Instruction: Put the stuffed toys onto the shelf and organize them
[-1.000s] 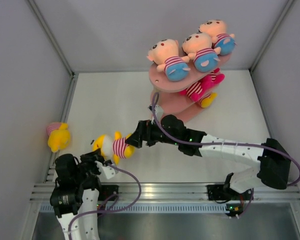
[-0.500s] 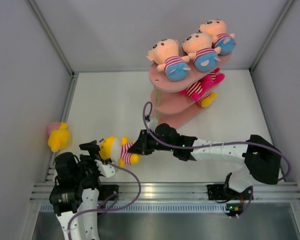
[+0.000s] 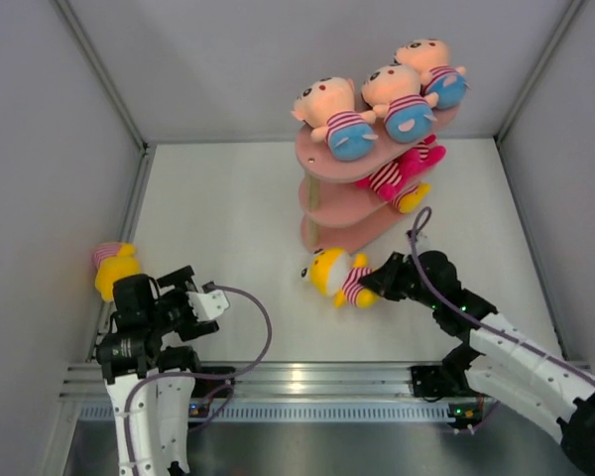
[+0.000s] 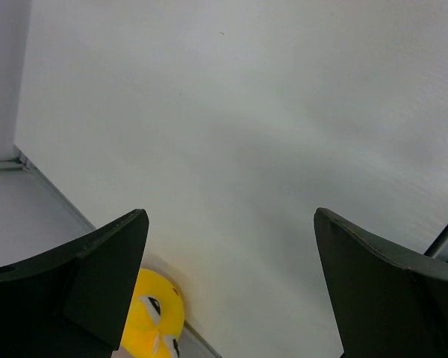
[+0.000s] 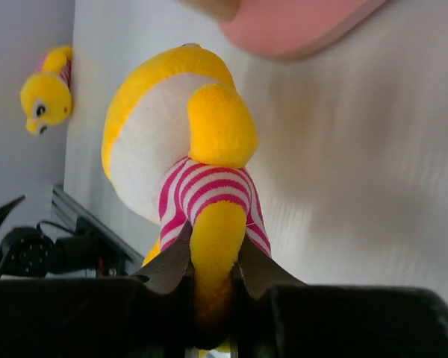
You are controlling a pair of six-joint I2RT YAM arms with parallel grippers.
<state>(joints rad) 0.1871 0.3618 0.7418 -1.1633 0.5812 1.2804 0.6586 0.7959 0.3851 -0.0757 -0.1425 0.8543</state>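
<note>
My right gripper will let go of the yellow striped toy on the near end of the pink shelf's lowest board [image 3: 363, 225] [image 5: 308, 12]. The toy is now held just in front of that board.
My right gripper [image 3: 374, 283] is shut on a leg of a yellow stuffed toy [image 3: 339, 277] in a pink-and-white striped shirt, held just in front of the shelf's lowest board. In the right wrist view the jaws [image 5: 213, 257] pinch that yellow limb, and the toy [image 5: 175, 142] hangs beyond them. The pink shelf [image 3: 339, 205] stands at the back with three peach-faced toys [image 3: 335, 114] on top and a magenta-limbed one [image 3: 402, 169] on the middle tier. My left gripper [image 3: 185, 296] is open and holds nothing. Another yellow toy [image 3: 114, 270] lies by the left wall.
The left wall rises right behind the lying yellow toy [image 4: 154, 313], which shows low between the left fingers [image 4: 104, 268]. The shelf's bottom board [image 5: 291, 26] is just above the held toy. A metal rail [image 3: 317, 377] runs along the near edge.
The left gripper opened and let go of the yellow toy, then stayed near the same spot. The right gripper closed on the toy and carried it right, to the foot of the shelf.
</note>
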